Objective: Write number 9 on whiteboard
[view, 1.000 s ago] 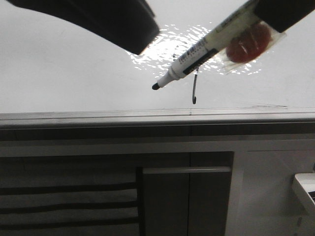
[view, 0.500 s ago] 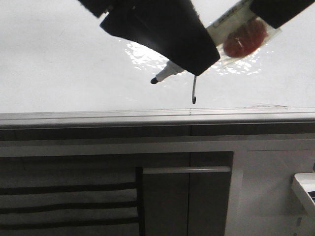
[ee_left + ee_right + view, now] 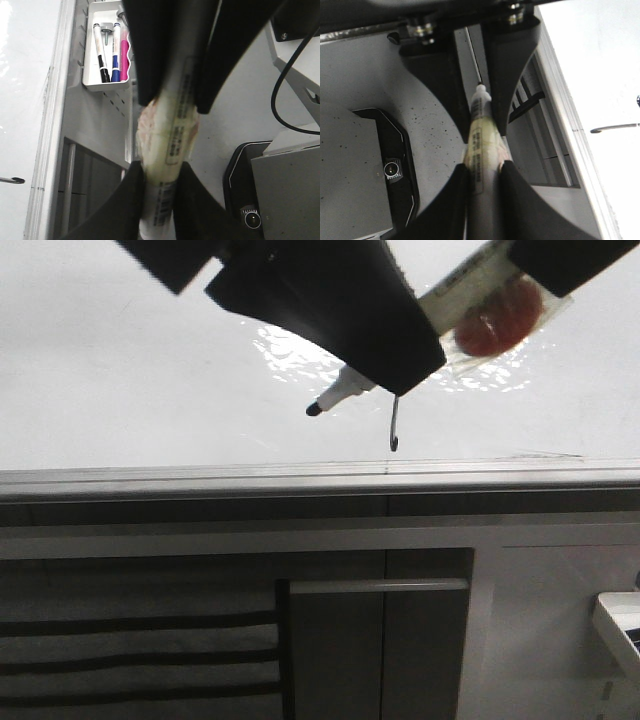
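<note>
My left gripper needs to let go of the marker on the bare whiteboard (image 3: 11,325) beyond the number 9, away from the white tray.
The whiteboard (image 3: 120,390) fills the upper front view, with a glare patch and a grey edge rail (image 3: 200,480). Of the number 9 only the straight tail with its hooked end (image 3: 394,430) shows; the loop is hidden behind my left gripper. The tail also shows in the left wrist view (image 3: 12,180) and the right wrist view (image 3: 615,128). A white marker with a black tip (image 3: 316,409) hangs just off the board. My left gripper (image 3: 395,365) is shut on the marker (image 3: 167,165) near its tip end. My right gripper (image 3: 520,285) is shut on its taped rear part (image 3: 482,160).
A white tray with several markers (image 3: 106,50) hangs beside the board. Dark cabinet panels with a handle bar (image 3: 380,585) lie below the rail. A black device with a lens (image 3: 392,170) sits on the grey floor. A black cable (image 3: 280,110) loops nearby.
My left gripper came in from the upper left and now covers the marker's front part and the 9's loop. The marker and my right gripper barely shifted.
</note>
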`<state>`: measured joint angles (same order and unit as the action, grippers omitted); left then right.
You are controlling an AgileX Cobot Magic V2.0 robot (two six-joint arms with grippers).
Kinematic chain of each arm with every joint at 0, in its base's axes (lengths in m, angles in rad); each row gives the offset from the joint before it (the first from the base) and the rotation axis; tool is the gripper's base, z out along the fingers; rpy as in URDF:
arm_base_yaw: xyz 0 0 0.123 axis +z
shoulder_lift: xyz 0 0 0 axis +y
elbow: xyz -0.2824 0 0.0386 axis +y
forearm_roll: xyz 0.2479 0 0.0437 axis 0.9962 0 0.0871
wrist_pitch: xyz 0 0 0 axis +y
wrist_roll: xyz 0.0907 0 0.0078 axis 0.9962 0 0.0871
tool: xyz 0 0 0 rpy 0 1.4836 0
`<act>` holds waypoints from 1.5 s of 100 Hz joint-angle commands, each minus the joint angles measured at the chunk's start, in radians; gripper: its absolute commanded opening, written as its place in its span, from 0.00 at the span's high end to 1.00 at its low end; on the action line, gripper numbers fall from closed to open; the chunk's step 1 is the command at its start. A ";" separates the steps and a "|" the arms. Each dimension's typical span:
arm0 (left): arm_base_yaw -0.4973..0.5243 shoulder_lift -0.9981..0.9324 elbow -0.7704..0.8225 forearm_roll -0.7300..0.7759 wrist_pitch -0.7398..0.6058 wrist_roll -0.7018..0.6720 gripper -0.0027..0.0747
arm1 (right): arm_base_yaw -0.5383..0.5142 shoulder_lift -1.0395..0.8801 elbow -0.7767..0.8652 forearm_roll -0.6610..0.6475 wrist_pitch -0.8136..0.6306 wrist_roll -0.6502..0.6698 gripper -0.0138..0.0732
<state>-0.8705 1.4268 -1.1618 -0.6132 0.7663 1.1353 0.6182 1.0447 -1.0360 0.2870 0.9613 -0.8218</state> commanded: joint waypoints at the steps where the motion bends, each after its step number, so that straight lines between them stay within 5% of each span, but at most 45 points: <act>1: 0.000 -0.028 -0.034 -0.049 -0.053 -0.040 0.99 | 0.000 -0.016 -0.035 0.004 -0.045 -0.006 0.59; 11: 0.001 -0.032 -0.034 -0.019 -0.051 -0.059 0.99 | -0.017 -0.036 -0.054 -0.067 -0.030 0.048 0.43; 23: 0.003 -0.052 -0.034 0.144 -0.059 -0.199 0.99 | -0.054 -0.094 -0.100 -0.193 0.026 0.198 0.41; 49: 0.128 -0.133 -0.025 0.594 -0.007 -0.888 0.99 | -0.130 -0.255 -0.101 -0.301 0.039 0.380 0.41; 66: 0.311 -0.189 0.084 0.724 -0.095 -1.172 0.99 | -0.134 -0.296 -0.069 -0.301 0.039 0.384 0.41; 102: 0.582 -0.204 0.273 0.682 -0.458 -1.277 0.99 | -0.134 -0.297 -0.005 -0.301 0.020 0.386 0.41; 150: 0.587 -0.138 0.273 0.660 -0.461 -1.277 0.97 | -0.134 -0.296 -0.005 -0.301 -0.014 0.386 0.41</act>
<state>-0.2842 1.3059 -0.8643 0.0584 0.3615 -0.1308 0.4902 0.7482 -1.0183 0.0000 1.0145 -0.4374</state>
